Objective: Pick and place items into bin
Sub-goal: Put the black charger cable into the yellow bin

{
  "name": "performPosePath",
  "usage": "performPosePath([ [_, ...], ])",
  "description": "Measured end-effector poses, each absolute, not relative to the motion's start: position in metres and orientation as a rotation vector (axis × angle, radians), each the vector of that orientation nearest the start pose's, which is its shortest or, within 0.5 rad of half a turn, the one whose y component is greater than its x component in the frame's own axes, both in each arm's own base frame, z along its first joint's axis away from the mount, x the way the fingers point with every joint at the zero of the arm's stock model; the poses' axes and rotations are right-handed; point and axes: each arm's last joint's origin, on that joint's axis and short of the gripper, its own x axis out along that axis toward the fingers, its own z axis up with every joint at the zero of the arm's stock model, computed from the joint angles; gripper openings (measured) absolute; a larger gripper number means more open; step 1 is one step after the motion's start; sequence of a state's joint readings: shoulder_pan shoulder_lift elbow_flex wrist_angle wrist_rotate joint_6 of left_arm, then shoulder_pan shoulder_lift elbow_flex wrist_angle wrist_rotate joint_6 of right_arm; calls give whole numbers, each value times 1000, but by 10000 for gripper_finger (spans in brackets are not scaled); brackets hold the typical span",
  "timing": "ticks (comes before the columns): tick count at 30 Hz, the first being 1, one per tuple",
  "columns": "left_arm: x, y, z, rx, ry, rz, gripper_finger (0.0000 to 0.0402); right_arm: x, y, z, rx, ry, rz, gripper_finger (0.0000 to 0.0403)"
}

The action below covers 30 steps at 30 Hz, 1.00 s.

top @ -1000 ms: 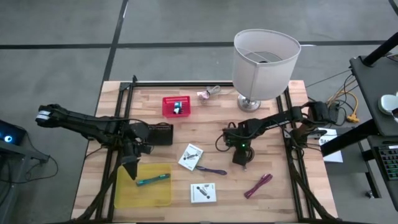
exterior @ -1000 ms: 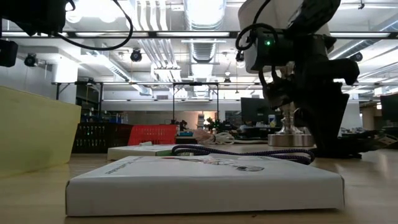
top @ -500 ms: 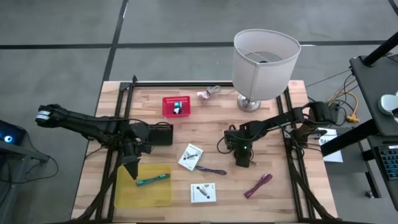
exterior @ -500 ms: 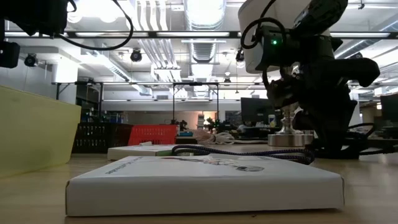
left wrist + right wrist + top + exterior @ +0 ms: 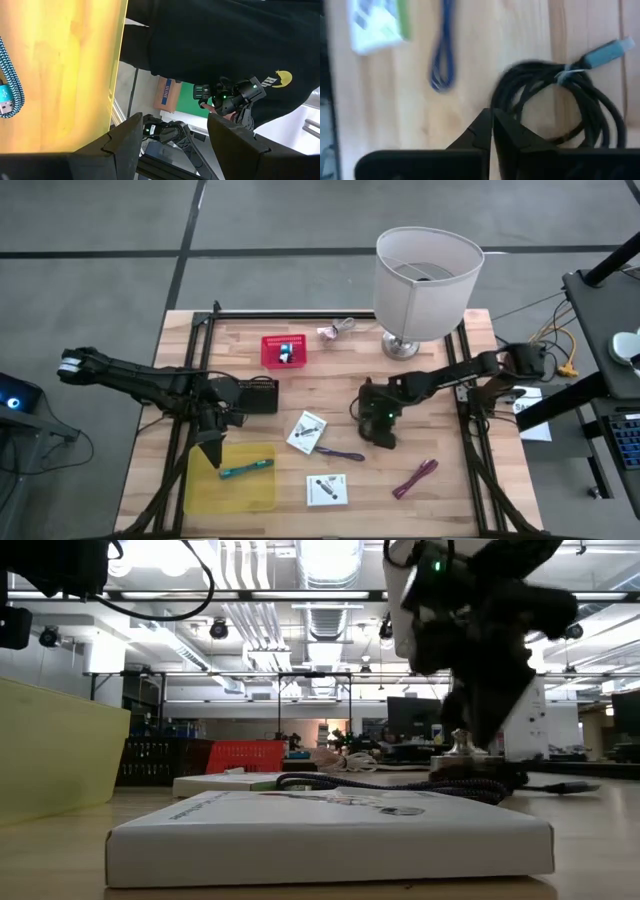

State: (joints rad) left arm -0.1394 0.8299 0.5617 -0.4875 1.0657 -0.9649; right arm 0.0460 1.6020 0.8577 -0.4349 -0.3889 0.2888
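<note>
Next, I open my right gripper, as its shut fingers are beside the black coiled cable's edge, then move over the cable and close around the cable's strands (image 5: 601, 125).
The black coiled cable (image 5: 560, 105) lies on the wooden table right of centre, its grey plug (image 5: 607, 52) pointing away. My right gripper (image 5: 492, 127) is shut at the coil's edge and shows blurred above the table in the low view (image 5: 480, 725). My left gripper (image 5: 172, 132) hangs open and empty over the yellow bin (image 5: 235, 490), which holds a teal braided cable (image 5: 245, 469). A purple cord (image 5: 340, 452), a magenta bundled cable (image 5: 415, 477) and two flat white boxes (image 5: 306, 431) (image 5: 327, 489) lie on the table. My right gripper hovers over the coil's edge (image 5: 506, 116) with its shut fingertips slanting down, not touching it. The strands run below the tips, but the fingers cover the spot itself. The coil and the plug still lie on the table.
A big white lamp (image 5: 425, 280) stands at the far right. A red basket (image 5: 283, 351) and a black box (image 5: 262, 393) sit left of centre. A person in a dark top (image 5: 225, 45) shows beyond the table in the left wrist view.
My right gripper has shut at the black cable, then risen a little and turned at the wrist, shifting slightly toward the table's left edge. My left gripper has kept still over the bin.
</note>
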Motion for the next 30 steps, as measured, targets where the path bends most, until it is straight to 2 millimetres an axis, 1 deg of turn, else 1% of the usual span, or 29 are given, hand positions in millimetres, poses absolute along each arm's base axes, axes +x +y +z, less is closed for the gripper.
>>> performPosePath([
  [5,148,-46,235,-1161,1243,-726,206,292,24,187,476,995,240,8],
  [8,149,-46,235,-1161,1244,-726,206,293,24,200,468,908,255,8],
  [10,148,-46,235,-1161,1244,-726,206,292,23,203,468,897,203,8],
  [12,148,-46,235,-1161,1244,-726,206,288,21,202,461,926,124,8],
  [15,148,-46,235,-1161,1244,-726,206,280,18,195,423,1020,4,13],
  [17,149,-46,235,-1161,1243,-727,206,274,17,190,380,1095,-20,24],
  [20,149,-46,235,-1161,1243,-726,206,270,17,184,345,1167,-14,52],
  [24,149,-46,235,-1161,1244,-726,206,272,16,182,296,1157,6,108],
  [28,149,-46,235,-1161,1242,-725,206,272,13,181,232,1135,-82,172],
  [30,149,-46,235,-1160,1241,-716,206,272,12,180,220,1131,-97,201],
])
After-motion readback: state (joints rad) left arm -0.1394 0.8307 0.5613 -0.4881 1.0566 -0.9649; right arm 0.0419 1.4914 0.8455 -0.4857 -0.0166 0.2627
